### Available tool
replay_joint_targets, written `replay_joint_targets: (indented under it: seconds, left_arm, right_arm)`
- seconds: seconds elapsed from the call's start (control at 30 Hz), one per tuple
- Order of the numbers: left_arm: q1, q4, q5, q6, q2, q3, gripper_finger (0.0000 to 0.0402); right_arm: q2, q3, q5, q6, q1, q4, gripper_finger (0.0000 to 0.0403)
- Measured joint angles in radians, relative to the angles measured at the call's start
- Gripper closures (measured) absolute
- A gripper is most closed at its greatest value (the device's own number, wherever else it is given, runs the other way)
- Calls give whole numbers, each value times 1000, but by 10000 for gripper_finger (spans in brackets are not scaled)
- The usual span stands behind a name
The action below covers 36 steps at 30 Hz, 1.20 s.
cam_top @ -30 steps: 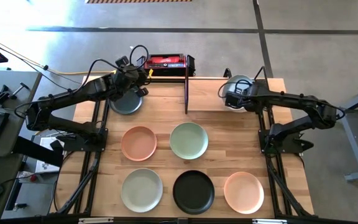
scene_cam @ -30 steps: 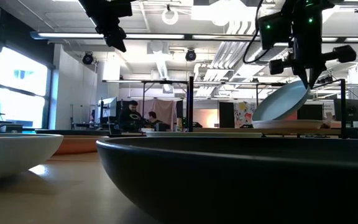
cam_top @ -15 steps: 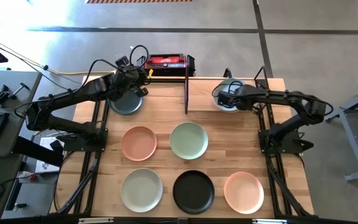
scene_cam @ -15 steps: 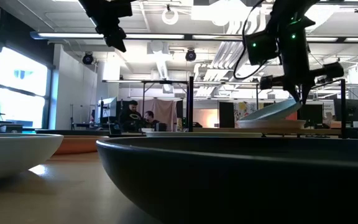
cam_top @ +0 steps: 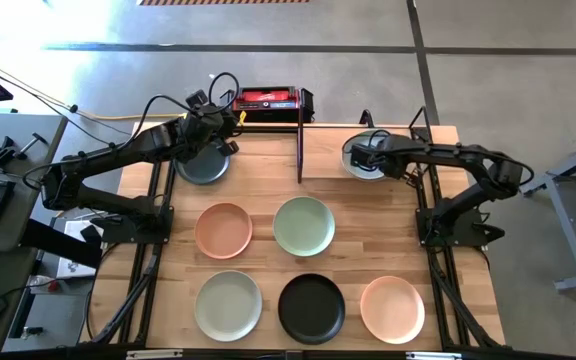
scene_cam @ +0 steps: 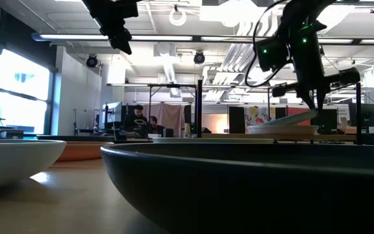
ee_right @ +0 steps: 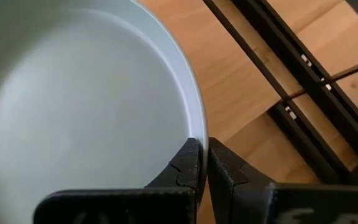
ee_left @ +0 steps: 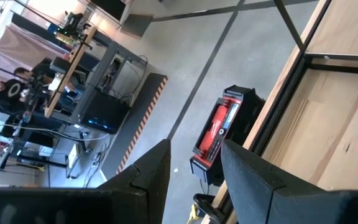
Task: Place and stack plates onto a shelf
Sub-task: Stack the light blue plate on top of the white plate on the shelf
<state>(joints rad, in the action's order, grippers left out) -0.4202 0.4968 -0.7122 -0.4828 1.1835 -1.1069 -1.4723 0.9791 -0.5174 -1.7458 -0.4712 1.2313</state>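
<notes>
The robot's right gripper should set the light blue plate down on the plate on the small wood shelf (cam_top: 355, 157) (ee_right: 39, 143).
My right gripper (cam_top: 361, 153) is shut on a light blue plate (ee_right: 73, 112) over the small wood shelf (cam_top: 333, 166) at the table's far right, beside the upright black bar (cam_top: 299, 140). In the low view this plate (scene_cam: 296, 119) lies almost flat on another plate (scene_cam: 281, 129) that rests on the shelf. My left gripper (cam_top: 226, 126) is open and empty, high above a dark plate (cam_top: 200, 166) at the far left. Several more plates lie bottom-down on the table, among them a peach one (cam_top: 223, 229), a green one (cam_top: 304, 226) and a black one (cam_top: 311, 307). My right gripper pinches the plate's rim (ee_right: 195, 127) between its two fingers, one finger inside the bowl and one outside. The fingers point down from above (scene_cam: 313, 103). The held side of the plate is slightly raised, and its other side lies on the plate below.
A red and black device (cam_top: 271, 100) sits just past the table's far edge. Black frame tubes (ee_right: 272, 56) run along the shelf's edge near the held plate. A pale plate (cam_top: 228, 305), a black plate and a peach plate (cam_top: 392, 309) fill the near row.
My right gripper has gone down and toward the table's left with the plate. The plate was steeply tilted above the shelf and now lies almost flat on the plate below it.
</notes>
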Motion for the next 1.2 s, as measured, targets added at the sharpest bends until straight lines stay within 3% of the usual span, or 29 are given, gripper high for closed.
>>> replay_joint_targets:
  seconds: [0.2,1.2]
  left_arm:
    - [0,0,24,0,0,0,268]
    - [0,3,21,-45,0,0,268]
  right_arm:
    - [0,0,56,83,-36,-29,402]
    - [0,0,65,90,-40,-119,402]
